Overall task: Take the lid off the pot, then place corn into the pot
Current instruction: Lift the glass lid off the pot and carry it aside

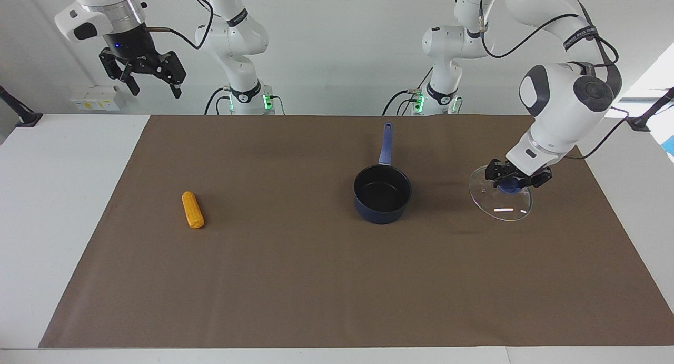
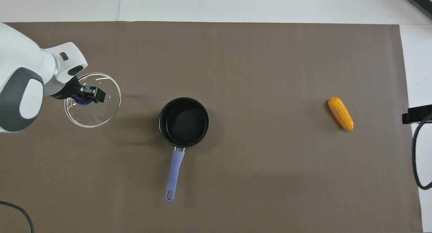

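Note:
The robot's left gripper will release the glass lid on the bare brown mat (image 2: 75,117) to the left of the pot, near the mat's left edge. The lid is held tilted above the mat now.
The navy pot (image 1: 382,194) (image 2: 184,122) stands uncovered in the middle of the brown mat, its long blue handle (image 2: 174,174) pointing toward the robots. My left gripper (image 1: 509,182) (image 2: 82,98) is shut on the blue knob of the clear glass lid (image 1: 500,199) (image 2: 92,99) and holds it tilted in the air over the mat at the left arm's end, well apart from the pot. The orange-yellow corn (image 1: 192,209) (image 2: 341,113) lies on the mat toward the right arm's end. My right gripper (image 1: 151,85) waits open, raised high over the table's edge.
The brown mat (image 1: 316,279) covers most of the white table (image 1: 47,195). A black cable (image 2: 416,152) loops at the right arm's end of the table. A black clamp mount (image 1: 645,119) sits at the table corner near the left arm.

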{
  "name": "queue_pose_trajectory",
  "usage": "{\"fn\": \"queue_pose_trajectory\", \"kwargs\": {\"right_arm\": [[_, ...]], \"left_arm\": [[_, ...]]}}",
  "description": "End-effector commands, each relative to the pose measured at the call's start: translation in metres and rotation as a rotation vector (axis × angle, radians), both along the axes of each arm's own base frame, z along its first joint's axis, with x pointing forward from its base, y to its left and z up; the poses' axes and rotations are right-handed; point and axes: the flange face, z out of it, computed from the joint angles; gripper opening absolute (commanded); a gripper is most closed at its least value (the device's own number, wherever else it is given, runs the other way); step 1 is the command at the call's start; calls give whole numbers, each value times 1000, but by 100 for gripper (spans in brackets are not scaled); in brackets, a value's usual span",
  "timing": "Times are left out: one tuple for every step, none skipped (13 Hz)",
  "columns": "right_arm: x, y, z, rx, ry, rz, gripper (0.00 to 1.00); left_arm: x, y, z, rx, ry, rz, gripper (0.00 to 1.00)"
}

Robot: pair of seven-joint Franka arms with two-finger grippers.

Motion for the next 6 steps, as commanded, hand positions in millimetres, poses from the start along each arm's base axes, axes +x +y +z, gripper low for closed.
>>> {"fn": "queue_pose_trajectory", "kwargs": {"right_arm": [[-3, -2, 3, -8, 2, 19, 100], [-3, -2, 2, -8, 2, 19, 100], [-3, -2, 2, -8, 2, 19, 100], [-3, -2, 2, -8, 3, 19, 100], [-3, -2, 2, -8, 3, 19, 100], [-3, -2, 2, -8, 2, 19, 100]], "left_arm": [[-11, 29, -23, -8, -46, -59, 0], [-13, 41, -32, -5, -60, -64, 0], [-14, 48, -41, -4, -63, -71, 0], [-14, 52, -53, -5, -55, -73, 0], [-15, 60, -61, -4, -52, -68, 0], [-16, 61, -70, -4, -49, -70, 0]]}}
